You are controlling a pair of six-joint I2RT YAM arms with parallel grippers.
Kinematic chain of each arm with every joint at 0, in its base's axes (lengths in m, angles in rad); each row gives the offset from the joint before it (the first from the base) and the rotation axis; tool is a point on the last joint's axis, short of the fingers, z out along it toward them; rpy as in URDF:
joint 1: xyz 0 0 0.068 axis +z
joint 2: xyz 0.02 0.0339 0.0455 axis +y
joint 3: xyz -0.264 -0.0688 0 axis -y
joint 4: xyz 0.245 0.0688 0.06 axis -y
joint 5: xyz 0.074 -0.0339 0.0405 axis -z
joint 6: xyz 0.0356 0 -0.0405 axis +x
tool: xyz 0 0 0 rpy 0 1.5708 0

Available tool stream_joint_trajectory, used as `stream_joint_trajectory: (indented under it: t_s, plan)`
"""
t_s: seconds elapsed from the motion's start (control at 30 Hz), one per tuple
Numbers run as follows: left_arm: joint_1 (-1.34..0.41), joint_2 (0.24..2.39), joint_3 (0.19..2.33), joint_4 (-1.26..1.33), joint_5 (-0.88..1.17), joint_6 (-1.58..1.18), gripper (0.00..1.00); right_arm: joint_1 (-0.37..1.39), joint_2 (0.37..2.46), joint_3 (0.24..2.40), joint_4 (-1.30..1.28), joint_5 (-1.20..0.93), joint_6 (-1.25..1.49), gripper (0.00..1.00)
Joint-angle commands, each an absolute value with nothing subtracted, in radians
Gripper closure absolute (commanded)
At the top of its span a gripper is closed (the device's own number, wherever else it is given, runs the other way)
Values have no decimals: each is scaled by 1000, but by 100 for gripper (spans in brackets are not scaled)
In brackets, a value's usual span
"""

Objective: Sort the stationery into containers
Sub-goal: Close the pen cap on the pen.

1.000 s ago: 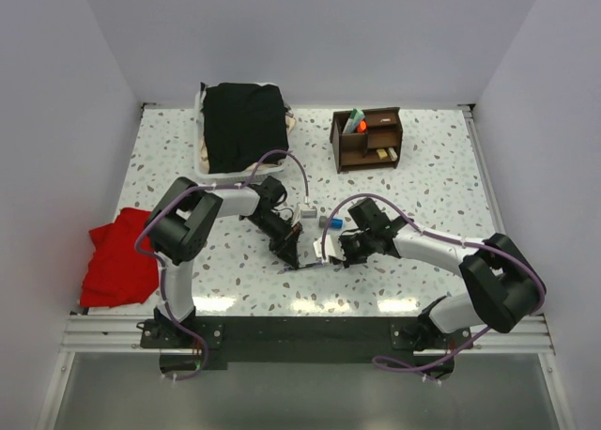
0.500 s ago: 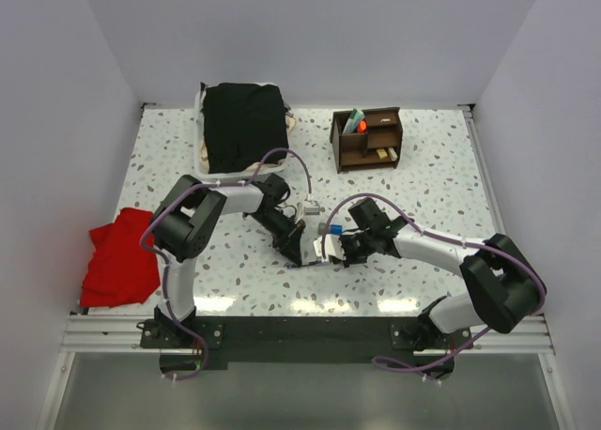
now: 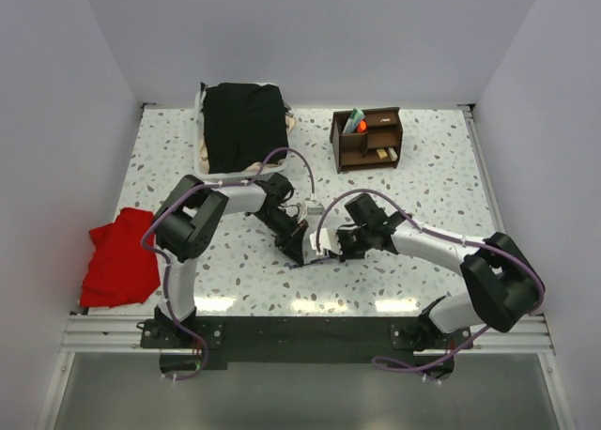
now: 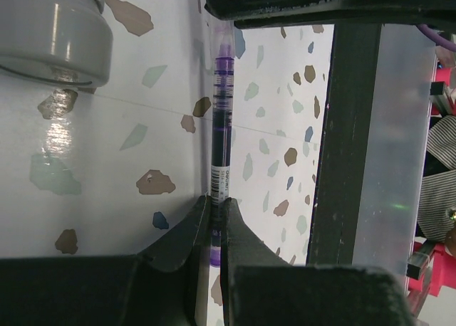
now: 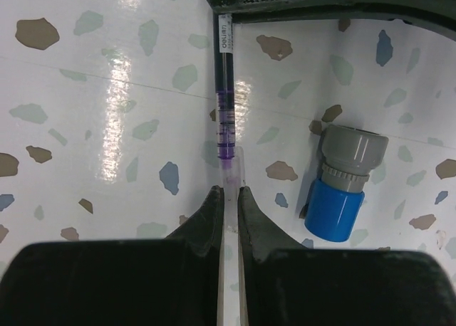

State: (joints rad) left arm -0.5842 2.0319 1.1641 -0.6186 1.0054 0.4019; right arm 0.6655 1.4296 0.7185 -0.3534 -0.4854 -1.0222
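Observation:
The pen's purple tip sits off-centre at the clear cap's opening, so my left gripper needs to open and retake the pen's labelled end [image 4: 219, 180] to line it up.
A dark pen with purple ink [image 4: 222, 105] is held level just above the table, gripped at both ends. My left gripper [image 4: 216, 201] is shut on its labelled barrel end. My right gripper [image 5: 228, 192] is shut on the clear cap end of the same pen [image 5: 225, 105]. From above, the left gripper [image 3: 307, 251] and right gripper [image 3: 332, 249] nearly touch at the table's front centre. A blue-grey sharpener [image 5: 342, 183] lies on the table just beside the pen. The dark brown organiser [image 3: 368, 148] stands at the back right, with pens and an orange-capped marker [image 3: 361, 125] upright in it.
A black cloth [image 3: 244, 125] lies over a white tray at the back left. A red cloth [image 3: 117, 261] hangs off the table's left edge. White walls close in the table on three sides.
My left gripper has slid right toward the right gripper, so the gap between the two has narrowed along the pen. The sharpener, seen from above earlier, is now hidden by the right arm.

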Motion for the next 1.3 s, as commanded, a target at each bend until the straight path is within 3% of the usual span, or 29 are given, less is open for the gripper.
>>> stream_joint_trajectory:
  t_s: [0.0, 0.77, 0.8, 0.87, 0.9, 1.1, 1.27]
  plan:
    - [-592, 2057, 1187, -548, 937, 408, 100, 710, 1440, 759, -339, -502, -1032, 100]
    - [-600, 2079, 1221, -545, 898, 394, 100, 784, 1494, 805, -314, -477, -968, 100]
    - [-600, 2069, 1213, -538, 884, 390, 90, 785, 1491, 808, -318, -474, -963, 100]
    - [-598, 2036, 1186, -531, 829, 396, 83, 784, 1491, 807, -321, -465, -956, 100]
    - [-598, 2022, 1174, -523, 804, 396, 74, 784, 1490, 807, -321, -460, -953, 100]
    - [-598, 1899, 1111, -479, 602, 374, 62, 785, 1488, 799, -339, -423, -942, 100]
    - [-600, 1847, 1072, -495, 549, 382, 61, 784, 1491, 795, -328, -410, -925, 100]
